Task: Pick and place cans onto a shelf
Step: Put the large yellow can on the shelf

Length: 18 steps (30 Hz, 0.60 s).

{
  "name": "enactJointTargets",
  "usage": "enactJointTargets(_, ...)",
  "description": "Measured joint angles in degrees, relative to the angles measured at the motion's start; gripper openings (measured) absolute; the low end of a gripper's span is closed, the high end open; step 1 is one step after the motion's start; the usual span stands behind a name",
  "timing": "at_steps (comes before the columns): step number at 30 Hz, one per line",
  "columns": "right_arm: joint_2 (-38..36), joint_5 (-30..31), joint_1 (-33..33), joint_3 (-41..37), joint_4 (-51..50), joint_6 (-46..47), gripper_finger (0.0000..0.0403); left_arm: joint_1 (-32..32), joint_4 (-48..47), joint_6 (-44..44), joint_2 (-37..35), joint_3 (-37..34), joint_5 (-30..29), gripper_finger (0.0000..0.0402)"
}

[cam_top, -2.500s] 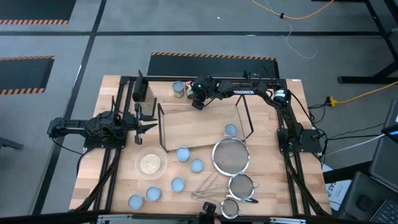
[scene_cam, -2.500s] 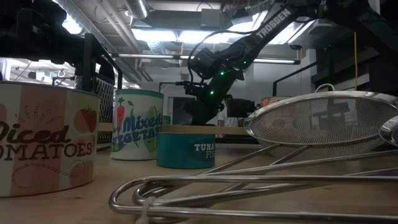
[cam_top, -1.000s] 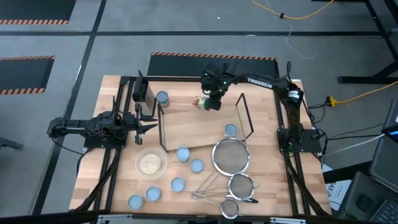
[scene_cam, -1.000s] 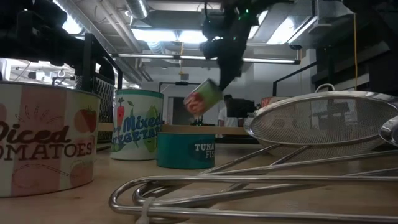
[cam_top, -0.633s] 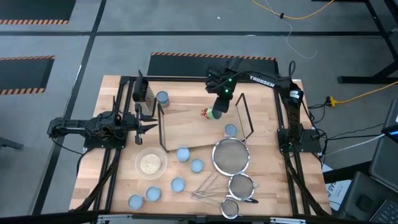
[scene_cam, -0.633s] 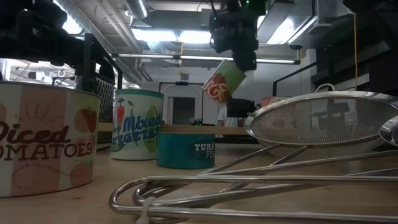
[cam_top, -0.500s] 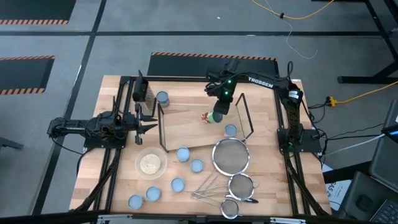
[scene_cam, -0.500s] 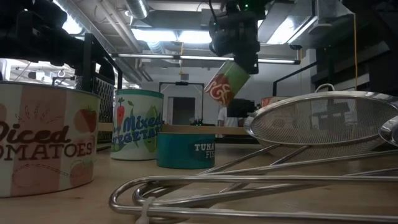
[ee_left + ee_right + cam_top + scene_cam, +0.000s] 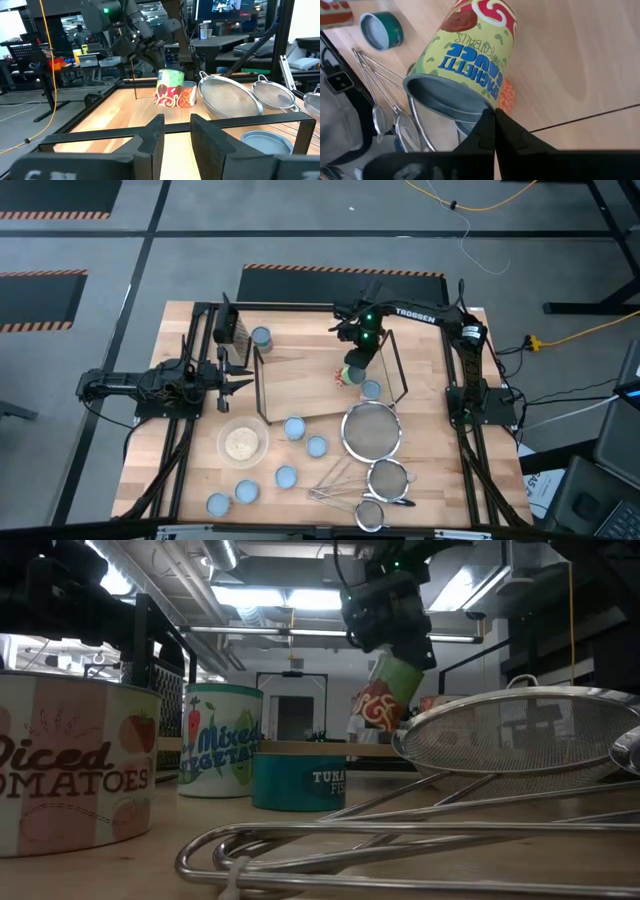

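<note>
Next, I release the can, now held tilted over the board, with my right gripper on the light-wood shelf board (image 9: pixel 355 374) (image 9: pixel 514 44) just behind the standing blue-topped can.
My right gripper (image 9: pixel 356 363) is shut on a can with a green, yellow and red label (image 9: pixel 349 374). It holds the can tilted over the right part of the light-wood shelf board (image 9: pixel 310 388), beside a blue-topped can (image 9: pixel 370 389) that stands on the board. The held can also shows in the low view (image 9: pixel 385 695) and in the left wrist view (image 9: pixel 170 89). My left gripper (image 9: pixel 238 376) is open and empty at the shelf's left wire frame (image 9: pixel 258 380). Another can (image 9: pixel 262 337) stands by the far left corner. Several cans (image 9: pixel 294 427) stand on the table in front of the shelf. My right gripper holds the can by the rim of its upper end (image 9: pixel 487 102), the fingers (image 9: pixel 512 135) closed together at that edge. It comes from above, slanting. The can hangs tilted below it, its red lower end (image 9: pixel 372 712) close over the board; I cannot tell whether it touches.
A dark box grater (image 9: pixel 232 330) stands at the far left. A clear bowl of grains (image 9: pixel 242 443) sits near the shelf's left front. Three wire strainers (image 9: pixel 372 430) and a wire utensil (image 9: pixel 335 485) lie at the near right. The shelf's right wire frame (image 9: pixel 395 365) stands beside the held can.
My right gripper has carried the can from the shelf's far edge toward the table's near edge and a little right, up to the blue-topped can, and has come down in the last half second. The can has stayed tilted, its lower end swinging under the gripper.
</note>
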Motion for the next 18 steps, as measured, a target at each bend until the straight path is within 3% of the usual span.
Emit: enactJointTargets(18,0.0,0.0,-4.7,-0.3,-1.3,9.1,0.0009,0.0,0.0,0.0,0.0,0.0,0.0,0.0086)
